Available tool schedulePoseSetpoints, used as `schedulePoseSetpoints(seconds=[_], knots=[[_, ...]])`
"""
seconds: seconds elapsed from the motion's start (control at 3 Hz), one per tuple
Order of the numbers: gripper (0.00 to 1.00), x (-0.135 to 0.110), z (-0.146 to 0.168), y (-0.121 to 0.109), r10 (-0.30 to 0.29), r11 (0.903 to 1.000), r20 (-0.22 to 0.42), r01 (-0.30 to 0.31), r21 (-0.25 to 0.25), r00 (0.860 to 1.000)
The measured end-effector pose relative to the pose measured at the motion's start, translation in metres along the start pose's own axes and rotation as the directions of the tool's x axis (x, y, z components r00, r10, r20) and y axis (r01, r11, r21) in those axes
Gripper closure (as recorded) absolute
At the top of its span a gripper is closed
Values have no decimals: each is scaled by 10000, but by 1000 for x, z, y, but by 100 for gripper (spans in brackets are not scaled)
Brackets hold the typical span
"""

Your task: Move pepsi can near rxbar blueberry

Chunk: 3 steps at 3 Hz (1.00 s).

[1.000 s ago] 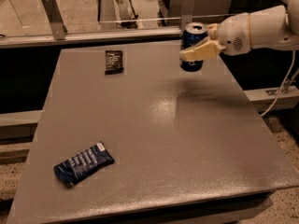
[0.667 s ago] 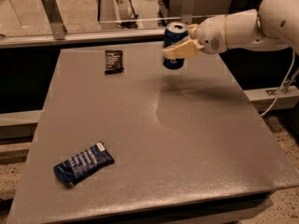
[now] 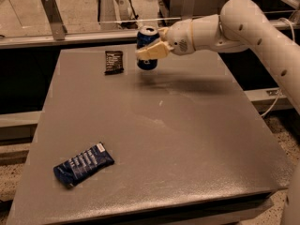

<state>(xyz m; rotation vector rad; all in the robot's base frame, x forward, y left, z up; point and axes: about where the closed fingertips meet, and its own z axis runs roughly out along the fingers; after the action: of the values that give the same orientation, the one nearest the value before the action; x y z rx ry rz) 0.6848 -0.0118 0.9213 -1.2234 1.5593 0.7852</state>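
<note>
Next, my gripper lets go of the pepsi can on the grey table [image 3: 134, 71], next to the black wrapped bar.
The dark blue pepsi can [image 3: 146, 48] with a silver top is held upright just above the far part of the grey table [image 3: 197, 139]. My gripper [image 3: 151, 50] is shut on it, reaching in from the right on a white arm [image 3: 243, 22]. The blue rxbar blueberry wrapper [image 3: 83, 164] lies flat near the table's front left corner, far from the can. A black wrapped bar [image 3: 114, 62] lies at the back left, a short way left of the can.
A metal rail and posts [image 3: 51, 15] run behind the table's far edge. The table drops off at the front and right edges, with floor and a cable at the right [image 3: 276, 102].
My gripper has carried the pepsi can leftward along the back of the table, closer to the black bar. Both bars have not moved.
</note>
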Motion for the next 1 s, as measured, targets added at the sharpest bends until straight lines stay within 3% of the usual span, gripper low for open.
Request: schedulePoseSetpoints(seconds=[0.67,1.0], knots=[[100,3,61,1,-214,9980,-6,213,-590,9998],[100,6,64,0,-238,9979,-22,236,-606,9997]])
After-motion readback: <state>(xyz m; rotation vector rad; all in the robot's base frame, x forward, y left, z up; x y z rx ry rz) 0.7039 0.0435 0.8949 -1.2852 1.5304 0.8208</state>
